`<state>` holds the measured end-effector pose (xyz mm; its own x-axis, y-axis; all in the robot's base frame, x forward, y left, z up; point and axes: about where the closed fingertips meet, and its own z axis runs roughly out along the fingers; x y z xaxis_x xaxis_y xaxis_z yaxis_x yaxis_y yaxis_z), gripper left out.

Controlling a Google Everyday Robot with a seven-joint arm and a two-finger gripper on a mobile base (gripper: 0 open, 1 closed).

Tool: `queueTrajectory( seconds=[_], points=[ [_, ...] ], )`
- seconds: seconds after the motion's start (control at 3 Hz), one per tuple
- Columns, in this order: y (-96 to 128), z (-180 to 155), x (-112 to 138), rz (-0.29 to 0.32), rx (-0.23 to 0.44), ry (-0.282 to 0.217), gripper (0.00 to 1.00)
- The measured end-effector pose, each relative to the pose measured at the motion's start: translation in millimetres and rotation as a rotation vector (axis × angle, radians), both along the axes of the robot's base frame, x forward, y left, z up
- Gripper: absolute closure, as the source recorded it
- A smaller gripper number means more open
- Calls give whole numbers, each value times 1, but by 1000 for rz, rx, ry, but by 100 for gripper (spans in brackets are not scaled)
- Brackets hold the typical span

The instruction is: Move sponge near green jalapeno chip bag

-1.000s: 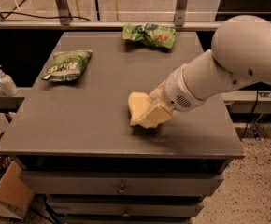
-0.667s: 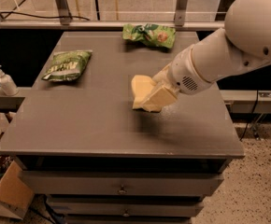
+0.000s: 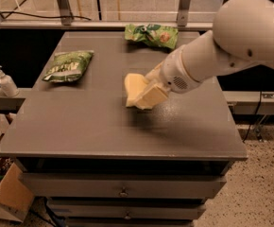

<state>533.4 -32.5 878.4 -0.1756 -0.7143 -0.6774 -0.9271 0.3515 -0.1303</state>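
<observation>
I will let go of the sponge on the grey table (image 3: 86, 75), against the edge of the green jalapeno chip bag that faces the middle of the table.
My gripper (image 3: 144, 94) is over the middle of the grey table (image 3: 80, 126), shut on the pale yellow sponge (image 3: 133, 86), which it holds lifted above the tabletop. The sponge sticks out to the left of the cream fingers (image 3: 152, 97). The green jalapeno chip bag (image 3: 68, 65), dark olive with white lettering, lies flat at the table's left side, well to the left of the sponge. My white arm (image 3: 222, 51) reaches in from the right.
A brighter green bag with an orange-red picture (image 3: 151, 35) lies at the table's back edge. A soap dispenser bottle (image 3: 5, 82) stands on a ledge left of the table. Cardboard boxes (image 3: 7, 197) sit on the floor at lower left. Drawers (image 3: 123, 188) are below the tabletop.
The gripper has lifted the sponge off the table and carried it up and slightly leftward. The bags have not moved.
</observation>
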Motion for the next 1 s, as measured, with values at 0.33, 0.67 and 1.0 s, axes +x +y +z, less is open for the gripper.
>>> queueTrajectory(
  seconds=[0.33, 0.67, 1.0],
  points=[
    [26, -6, 46, 22, 31, -45, 100],
    [53, -15, 91, 29, 65, -74, 100],
    [83, -17, 124, 37, 99, -99, 100]
  ],
)
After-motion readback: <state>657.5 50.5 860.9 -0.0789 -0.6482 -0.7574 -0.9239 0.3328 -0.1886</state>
